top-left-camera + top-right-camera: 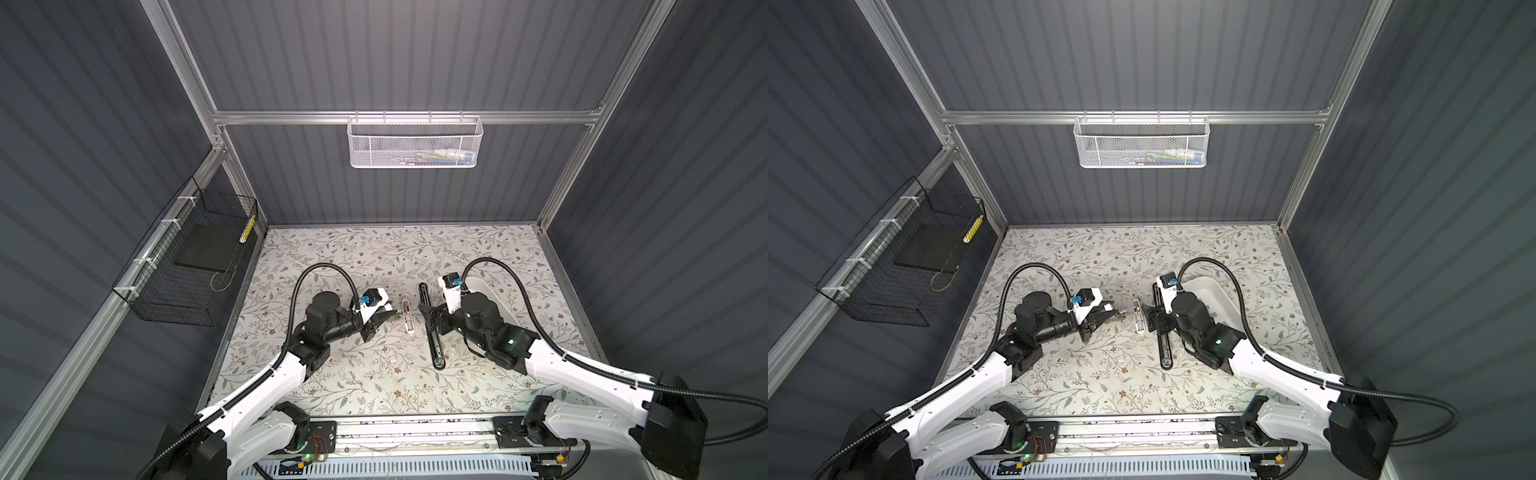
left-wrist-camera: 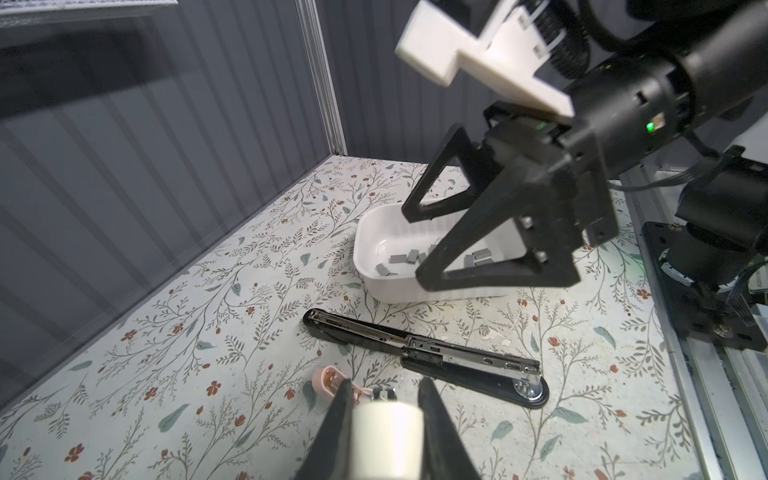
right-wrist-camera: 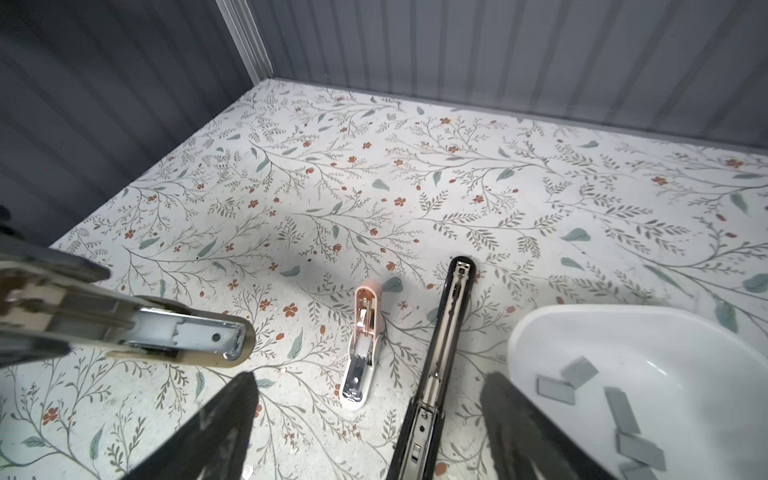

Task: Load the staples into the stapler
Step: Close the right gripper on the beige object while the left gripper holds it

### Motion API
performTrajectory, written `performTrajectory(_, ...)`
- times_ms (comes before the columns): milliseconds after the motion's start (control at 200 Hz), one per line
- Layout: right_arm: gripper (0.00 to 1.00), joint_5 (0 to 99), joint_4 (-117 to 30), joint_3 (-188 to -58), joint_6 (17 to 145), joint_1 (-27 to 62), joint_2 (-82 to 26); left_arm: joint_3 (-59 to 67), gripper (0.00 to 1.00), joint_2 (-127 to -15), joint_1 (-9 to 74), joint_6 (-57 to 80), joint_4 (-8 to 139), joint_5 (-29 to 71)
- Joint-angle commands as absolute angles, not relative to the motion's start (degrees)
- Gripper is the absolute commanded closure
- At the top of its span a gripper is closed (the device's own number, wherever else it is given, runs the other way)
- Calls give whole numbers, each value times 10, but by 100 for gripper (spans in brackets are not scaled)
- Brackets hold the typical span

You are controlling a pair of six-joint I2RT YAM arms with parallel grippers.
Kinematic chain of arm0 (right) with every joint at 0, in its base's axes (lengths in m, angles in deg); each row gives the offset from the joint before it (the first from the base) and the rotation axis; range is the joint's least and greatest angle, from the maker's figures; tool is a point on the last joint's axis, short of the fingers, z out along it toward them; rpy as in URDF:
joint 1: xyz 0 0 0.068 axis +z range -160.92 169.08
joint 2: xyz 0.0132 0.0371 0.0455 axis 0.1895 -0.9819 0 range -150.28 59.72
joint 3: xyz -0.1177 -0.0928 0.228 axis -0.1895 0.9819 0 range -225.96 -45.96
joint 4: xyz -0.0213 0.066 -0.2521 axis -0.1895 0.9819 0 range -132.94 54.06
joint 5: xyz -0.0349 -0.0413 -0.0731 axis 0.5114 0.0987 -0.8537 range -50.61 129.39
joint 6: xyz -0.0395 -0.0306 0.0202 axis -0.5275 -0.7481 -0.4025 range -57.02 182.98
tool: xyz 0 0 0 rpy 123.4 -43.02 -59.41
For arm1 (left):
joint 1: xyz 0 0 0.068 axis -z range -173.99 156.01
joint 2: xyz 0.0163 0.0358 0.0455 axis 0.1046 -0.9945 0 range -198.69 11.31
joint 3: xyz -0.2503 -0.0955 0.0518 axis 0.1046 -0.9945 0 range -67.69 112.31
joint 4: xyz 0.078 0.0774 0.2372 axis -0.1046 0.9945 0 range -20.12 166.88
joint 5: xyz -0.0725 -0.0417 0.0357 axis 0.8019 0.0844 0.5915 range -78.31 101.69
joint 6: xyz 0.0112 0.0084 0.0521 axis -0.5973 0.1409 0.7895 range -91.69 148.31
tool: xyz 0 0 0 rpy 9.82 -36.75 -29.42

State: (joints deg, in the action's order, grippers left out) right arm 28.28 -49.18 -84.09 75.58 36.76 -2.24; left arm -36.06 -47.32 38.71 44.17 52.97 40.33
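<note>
The cream stapler has its chrome-lined end (image 1: 396, 312) (image 3: 214, 339) sticking out of my left gripper's fingers, and my right gripper needs to close on that end.
The black stapler (image 1: 432, 345) (image 2: 436, 357) lies opened out flat on the flowered table, its chrome channel facing up. Several small grey staples (image 3: 577, 370) (image 2: 399, 259) lie loose in a white tray (image 1: 1212, 291) just right of it. My right gripper (image 3: 371, 376) (image 1: 428, 318) hangs open over the stapler's middle, one finger on each side, holding nothing. My left gripper (image 2: 386, 399) (image 1: 384, 318) is shut on a cream stapler (image 3: 187, 340) with a chrome inside, held above the table left of centre.
A small pink stapler (image 1: 407, 318) (image 3: 361, 345) lies open between the two grippers. A white mesh basket (image 1: 415, 143) hangs on the back wall and a black wire basket (image 1: 187, 270) on the left wall. The arms' rail runs along the front edge.
</note>
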Motion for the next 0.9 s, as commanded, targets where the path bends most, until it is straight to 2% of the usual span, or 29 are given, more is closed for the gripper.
performTrajectory(0,22,351,-525,-838,690,368,26,-325,100,-469,390,425,569,401)
performTrajectory(170,34,460,-561,-819,635,368,37,-334,100,-481,374,412,540,424)
performTrajectory(300,37,521,-559,-830,616,368,10,-316,100,-533,327,394,540,488)
performTrajectory(425,37,580,-546,-849,603,368,-26,-314,100,-538,327,406,524,541)
performTrajectory(575,34,648,-528,-871,598,368,-62,-348,100,-474,328,422,484,590)
performTrajectory(705,31,673,-538,-867,594,368,-71,-385,100,-448,330,421,410,625)
performTrajectory(890,28,679,-527,-875,594,369,-75,-358,100,-470,339,434,436,683)
